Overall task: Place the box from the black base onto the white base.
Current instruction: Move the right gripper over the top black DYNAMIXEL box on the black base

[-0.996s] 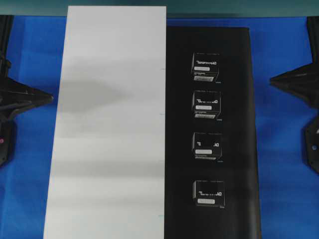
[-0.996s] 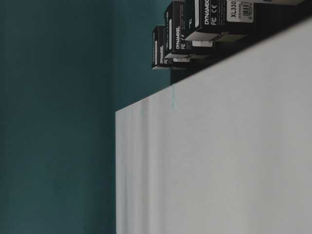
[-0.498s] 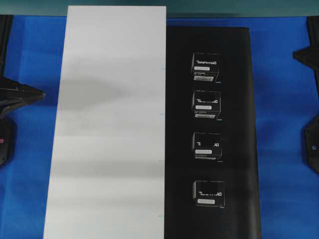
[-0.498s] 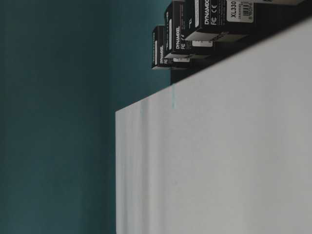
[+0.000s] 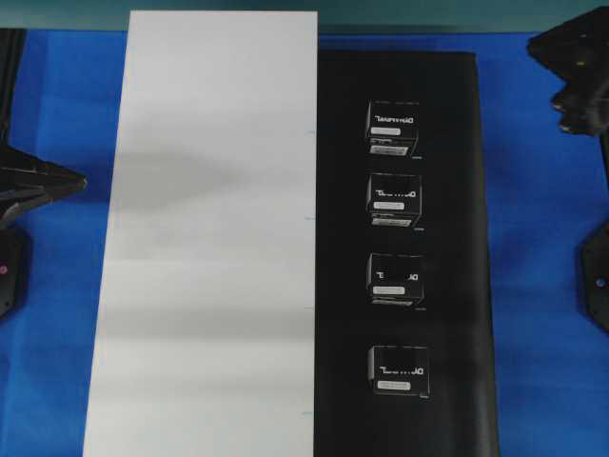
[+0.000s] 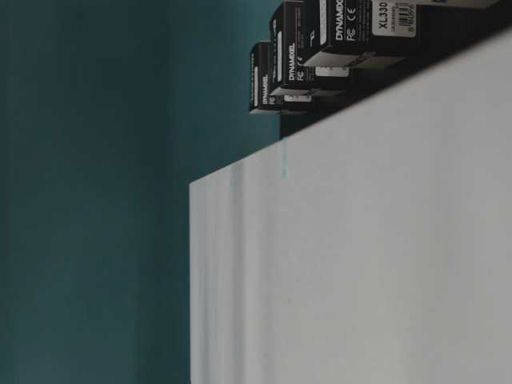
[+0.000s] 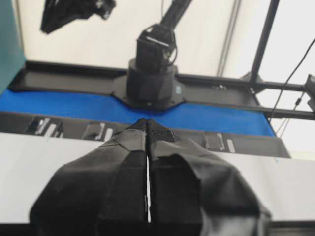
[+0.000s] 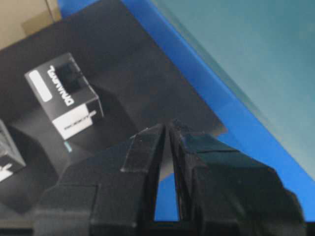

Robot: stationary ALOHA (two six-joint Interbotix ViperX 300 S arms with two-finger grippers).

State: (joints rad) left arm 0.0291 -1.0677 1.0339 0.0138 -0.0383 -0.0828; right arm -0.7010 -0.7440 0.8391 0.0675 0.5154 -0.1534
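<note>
Next, I close my right gripper across the near and far sides [image 5: 398,124] [image 8: 65,87] of the farthest black box, the one closest to the teal wall.
Four look-alike black boxes stand in a column on the black base [image 5: 457,238]; the farthest box [image 5: 393,127] also shows in the right wrist view [image 8: 64,96]. To their left lies the white base [image 5: 219,238], bare. My right gripper [image 5: 540,45] hovers over the blue cloth by the black base's far right corner. Its fingertips [image 8: 167,127] stand slightly parted and hold nothing. At the left edge, beside the white base, my left gripper [image 5: 76,180] is shut and empty [image 7: 148,122].
Blue cloth [image 5: 542,286] surrounds both bases. A teal wall [image 6: 80,200] runs along the far side. Black arm mounts sit at the left edge [image 5: 9,276] and right edge [image 5: 595,286]. The right arm's pedestal [image 7: 150,81] faces the left wrist camera.
My right gripper has swung from the middle of the right edge to the far right corner, and its jaws have parted a little. The left gripper drew back slightly, then held still.
</note>
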